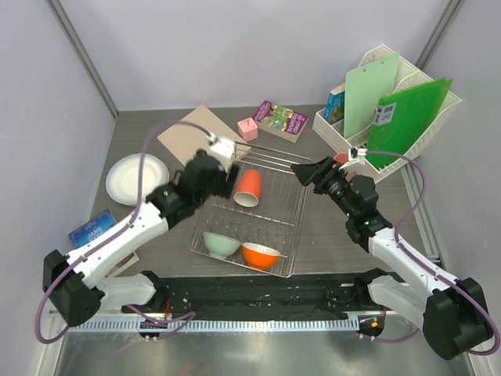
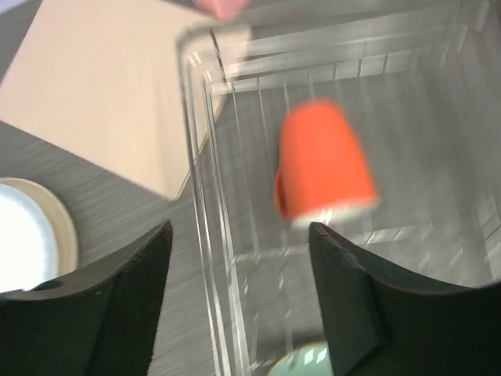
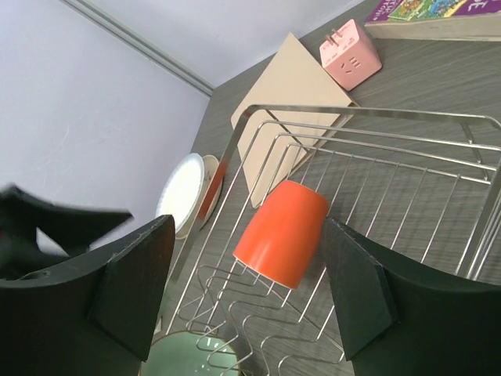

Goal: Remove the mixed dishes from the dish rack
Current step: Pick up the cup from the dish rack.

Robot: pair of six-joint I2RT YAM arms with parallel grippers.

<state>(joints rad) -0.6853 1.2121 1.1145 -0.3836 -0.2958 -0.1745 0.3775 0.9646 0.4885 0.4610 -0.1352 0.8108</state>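
Next, I move my left gripper next to the orange cup's rim [image 1: 236, 199] [image 2: 290, 220], beside the handle of the cup, and close it there.
The silver wire dish rack [image 1: 278, 213] sits mid-table. In it an orange cup [image 1: 248, 188] lies on its side at the far end. A mint-green bowl [image 1: 221, 244] and an orange bowl [image 1: 261, 254] sit at the near end. A stack of cream plates [image 1: 137, 178] lies on the table to the left. My left gripper [image 1: 225, 184] is open and empty over the rack's left rim, just left of the cup [image 2: 321, 160]. My right gripper [image 1: 305, 174] is open and empty at the rack's far right corner, facing the cup [image 3: 283, 233]. I see no pink cup clearly.
A white file organizer [image 1: 391, 110] with green folders stands at the back right. A book [image 1: 280, 120], a pink cube [image 1: 248, 128] and a beige board [image 1: 196, 135] lie behind the rack. A blue book [image 1: 92, 229] lies near left.
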